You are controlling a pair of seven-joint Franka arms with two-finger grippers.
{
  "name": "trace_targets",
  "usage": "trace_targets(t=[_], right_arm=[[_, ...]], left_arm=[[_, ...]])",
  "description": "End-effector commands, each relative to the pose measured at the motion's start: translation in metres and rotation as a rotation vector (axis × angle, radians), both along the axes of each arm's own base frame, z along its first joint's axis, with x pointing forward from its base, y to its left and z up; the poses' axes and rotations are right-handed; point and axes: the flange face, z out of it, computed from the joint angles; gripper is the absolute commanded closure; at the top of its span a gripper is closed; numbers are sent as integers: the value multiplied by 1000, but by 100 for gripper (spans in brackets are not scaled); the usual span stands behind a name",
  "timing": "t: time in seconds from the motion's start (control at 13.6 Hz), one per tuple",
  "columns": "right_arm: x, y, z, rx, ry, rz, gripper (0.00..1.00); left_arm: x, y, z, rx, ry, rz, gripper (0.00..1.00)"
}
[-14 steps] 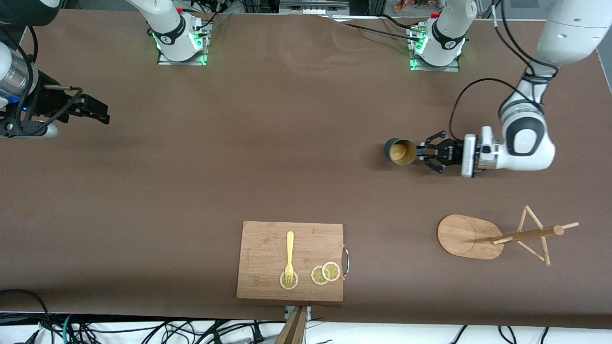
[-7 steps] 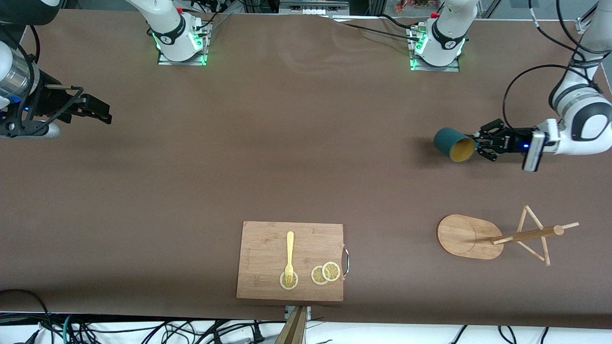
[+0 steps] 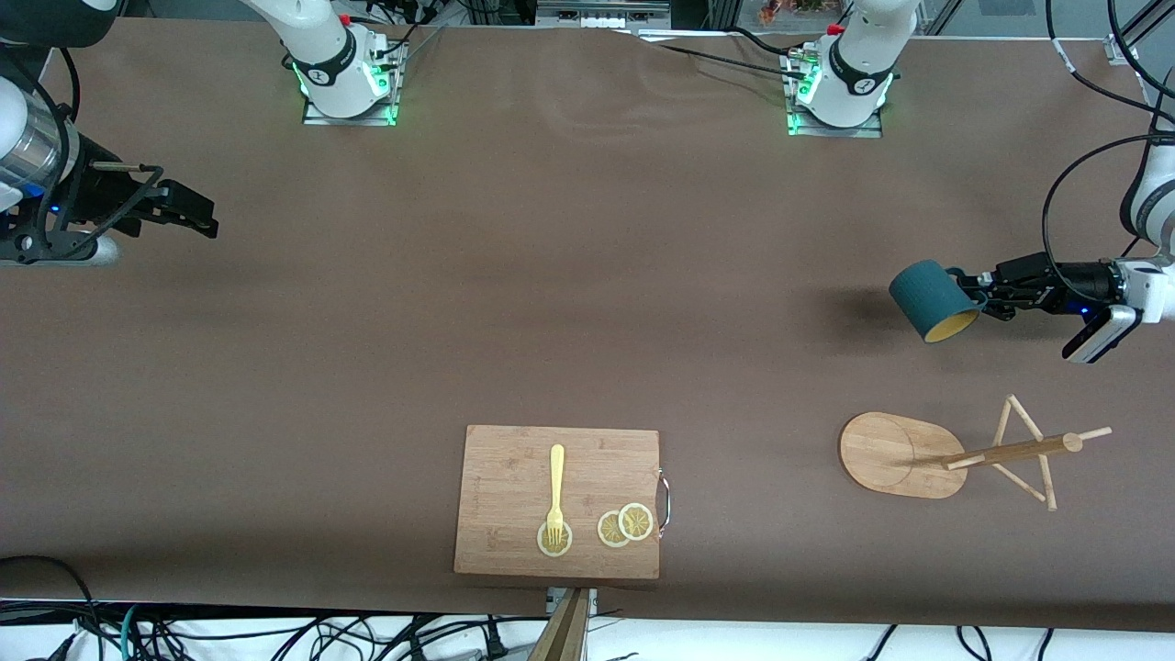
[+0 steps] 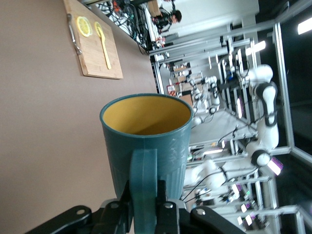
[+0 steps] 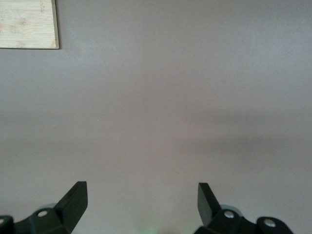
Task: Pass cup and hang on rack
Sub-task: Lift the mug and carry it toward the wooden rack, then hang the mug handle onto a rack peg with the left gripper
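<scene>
The robot's left gripper needs to release the dark teal cup on the wooden rack's near-side peg (image 3: 1000,409), the one facing the robot's bases, near the pole's end.
My left gripper (image 3: 975,296) is shut on the handle of the dark teal cup (image 3: 932,298) and holds it in the air, tilted, over the table at the left arm's end. In the left wrist view the cup (image 4: 146,146) shows its mustard-yellow inside, and the fingers (image 4: 168,214) pinch the handle from both sides. The wooden rack (image 3: 904,454) stands upright on its round base nearer the front camera than the cup, pole pointing up and pegs sticking out. My right gripper (image 3: 188,216) is open and empty at the right arm's end; it also shows in the right wrist view (image 5: 141,195).
A wooden cutting board (image 3: 500,477) lies near the table's front edge with a yellow fork (image 3: 555,491) and lemon slices (image 3: 624,524) on it. It also shows in the left wrist view (image 4: 90,61). Cables lie along the front edge.
My left gripper has carried the cup toward the left arm's end of the table and turned it, so its mouth now faces downward more. The right arm has barely moved.
</scene>
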Motion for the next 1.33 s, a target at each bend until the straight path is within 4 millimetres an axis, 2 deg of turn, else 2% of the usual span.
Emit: trace_targets(t=[0.0, 0.3, 0.52, 0.66, 0.96, 1.11, 1.18, 1.25], right_arm=[[1, 1, 5, 14, -7, 3, 0], [1, 0, 5, 16, -7, 3, 0], [1, 0, 5, 14, -7, 1, 0], [1, -1, 5, 14, -6, 1, 0], [1, -2, 3, 13, -1, -2, 0], [1, -1, 4, 15, -4, 0, 0], [1, -1, 4, 14, -4, 0, 0], [1, -1, 4, 15, -4, 0, 0]], left_arm=[[10, 21, -4, -48, 113, 47, 100], [28, 35, 22, -22, 254, 96, 100], [36, 32, 30, -50, 323, 122, 100], [43, 28, 25, -84, 345, 136, 100], [74, 43, 23, -120, 414, 174, 100], [91, 40, 25, -130, 387, 173, 100], [96, 44, 23, -128, 374, 178, 100], [101, 46, 10, -142, 374, 180, 100]])
